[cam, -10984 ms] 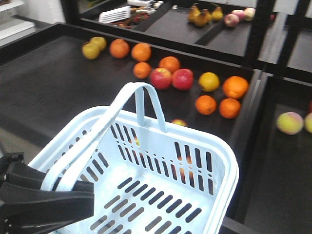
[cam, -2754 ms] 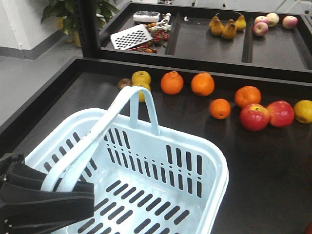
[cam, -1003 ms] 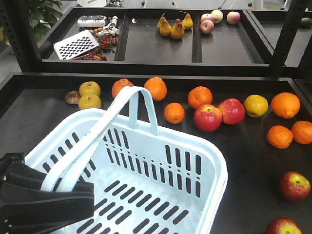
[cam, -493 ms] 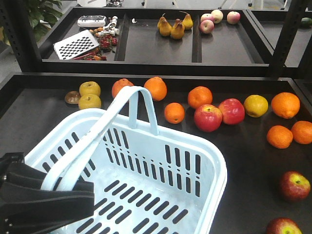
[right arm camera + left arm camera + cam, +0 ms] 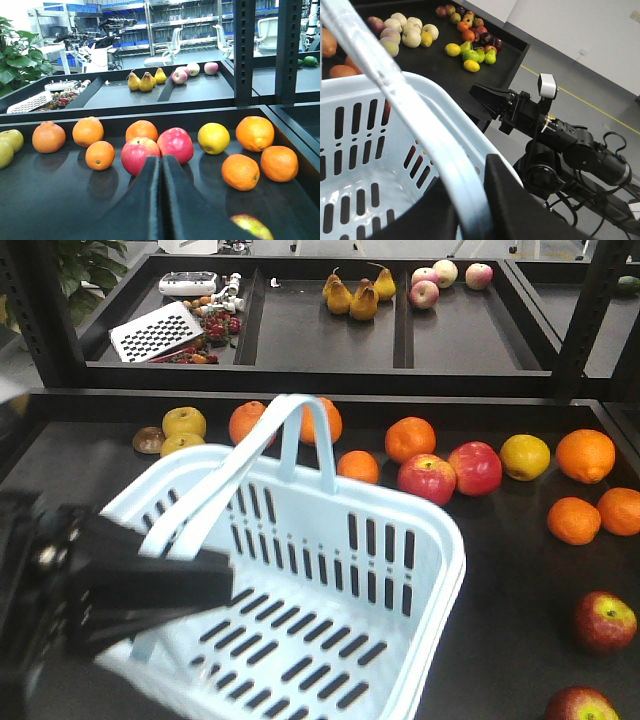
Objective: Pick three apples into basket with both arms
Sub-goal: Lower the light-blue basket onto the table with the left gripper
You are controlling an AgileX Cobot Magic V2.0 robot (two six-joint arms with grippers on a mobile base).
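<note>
Next, my left gripper lets go of the pale blue basket on the black shelf [image 5: 365, 585], there in front of the pink-red apples.
The pale blue basket [image 5: 425, 540] hangs tilted over the black shelf, and nothing shows inside it. My left gripper [image 5: 215, 575] is shut on the basket's arched handle [image 5: 285, 435]; in the left wrist view the handle [image 5: 395, 95] runs between the black fingers [image 5: 502, 185]. Two dark red apples [image 5: 604, 621] [image 5: 578, 706] lie at the front right. One apple with a yellow-green patch [image 5: 251, 225] shows low in the right wrist view, right of my shut, empty right gripper [image 5: 161, 160]. That gripper [image 5: 482, 92] hovers off the shelf's edge.
Two brighter pink-red apples [image 5: 450, 475] lie among oranges [image 5: 585, 455] and yellow fruit [image 5: 525, 455] across the shelf. The rear trays hold pears [image 5: 355, 295] and a grater [image 5: 155, 332]. Black posts [image 5: 590, 310] rise at the back right.
The basket and my left gripper have shifted slightly toward the back and to the right, and the gripper now looks blurred. The fruit has not moved.
</note>
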